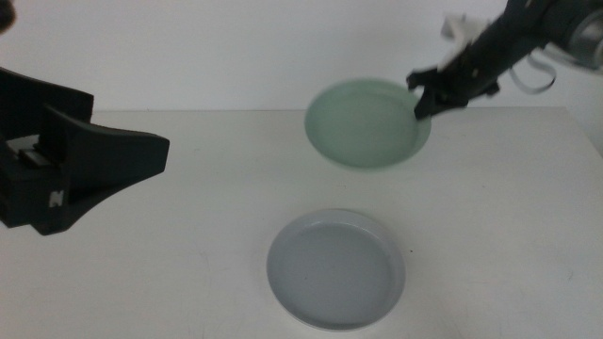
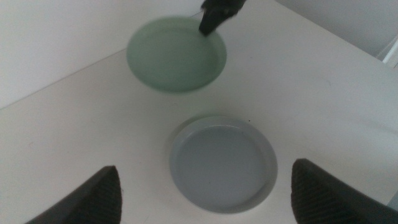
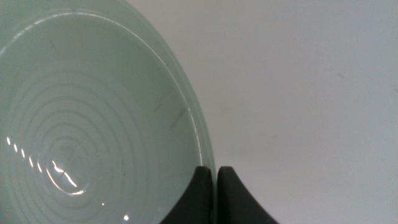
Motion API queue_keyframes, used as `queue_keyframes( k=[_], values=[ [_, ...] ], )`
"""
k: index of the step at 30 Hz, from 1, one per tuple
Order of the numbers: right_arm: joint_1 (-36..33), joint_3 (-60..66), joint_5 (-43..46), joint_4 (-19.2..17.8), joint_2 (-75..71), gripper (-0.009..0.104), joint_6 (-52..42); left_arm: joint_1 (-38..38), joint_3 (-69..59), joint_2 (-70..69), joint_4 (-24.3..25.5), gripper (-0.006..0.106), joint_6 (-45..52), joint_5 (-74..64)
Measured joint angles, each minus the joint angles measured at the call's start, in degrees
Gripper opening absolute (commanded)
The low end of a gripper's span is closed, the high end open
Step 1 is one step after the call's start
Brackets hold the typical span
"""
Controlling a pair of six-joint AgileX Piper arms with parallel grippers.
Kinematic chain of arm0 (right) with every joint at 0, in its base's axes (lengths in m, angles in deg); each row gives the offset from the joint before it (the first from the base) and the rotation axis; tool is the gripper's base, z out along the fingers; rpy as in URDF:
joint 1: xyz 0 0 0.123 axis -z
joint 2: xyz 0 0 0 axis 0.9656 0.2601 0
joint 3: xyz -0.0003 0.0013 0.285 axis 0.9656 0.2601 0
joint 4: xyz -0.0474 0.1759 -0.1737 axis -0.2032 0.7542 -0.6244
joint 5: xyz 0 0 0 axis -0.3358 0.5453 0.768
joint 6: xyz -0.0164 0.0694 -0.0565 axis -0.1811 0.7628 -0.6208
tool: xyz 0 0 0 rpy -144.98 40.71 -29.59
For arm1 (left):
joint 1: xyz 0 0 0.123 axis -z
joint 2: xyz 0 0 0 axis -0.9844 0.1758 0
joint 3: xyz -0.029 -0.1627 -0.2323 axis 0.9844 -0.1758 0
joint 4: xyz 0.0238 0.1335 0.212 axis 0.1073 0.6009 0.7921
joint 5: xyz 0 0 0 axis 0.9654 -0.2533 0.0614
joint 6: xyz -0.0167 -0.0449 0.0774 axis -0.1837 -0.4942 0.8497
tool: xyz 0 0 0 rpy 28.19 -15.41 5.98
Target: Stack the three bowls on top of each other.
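The robot's right gripper should release the green plate, now tilted above the back of the table, on top of the grey plate (image 1: 337, 267) near the front of the table.
The pale mint green plate (image 1: 367, 124) hangs tilted above the back of the table, and my right gripper (image 1: 421, 99) is shut on its right rim. In the right wrist view the green plate (image 3: 81, 124) fills the left half of the picture, its rim pinched between the jaws of the right gripper (image 3: 216, 171). A grey plate (image 1: 336, 270) lies flat near the table's front. A whiter rim (image 2: 180, 134) shows around it; I cannot tell whether that is a white plate beneath. My left gripper (image 2: 205, 180) hovers open over the table's left side, empty, looking down on the grey plate (image 2: 221, 165).
The white table (image 1: 188, 264) ends in a back edge just behind the green plate. The left arm's dark body (image 1: 57, 160) fills the left side of the middle view.
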Motion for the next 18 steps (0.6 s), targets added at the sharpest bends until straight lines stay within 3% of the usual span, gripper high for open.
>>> queue_keyframes(
  k=[8, 18],
  values=[
    [-5.6, 15.0, -1.1, 2.2, -14.5, -0.001, -2.5, 0.0, 0.0, 0.0, 0.0, 0.105, 0.0, 0.0],
    [-12.7, 40.2, 13.1, 2.9, -23.7, -0.001, -2.8, 0.0, 0.0, 0.0, 0.0, 0.105, 0.0, 0.0]
  ],
)
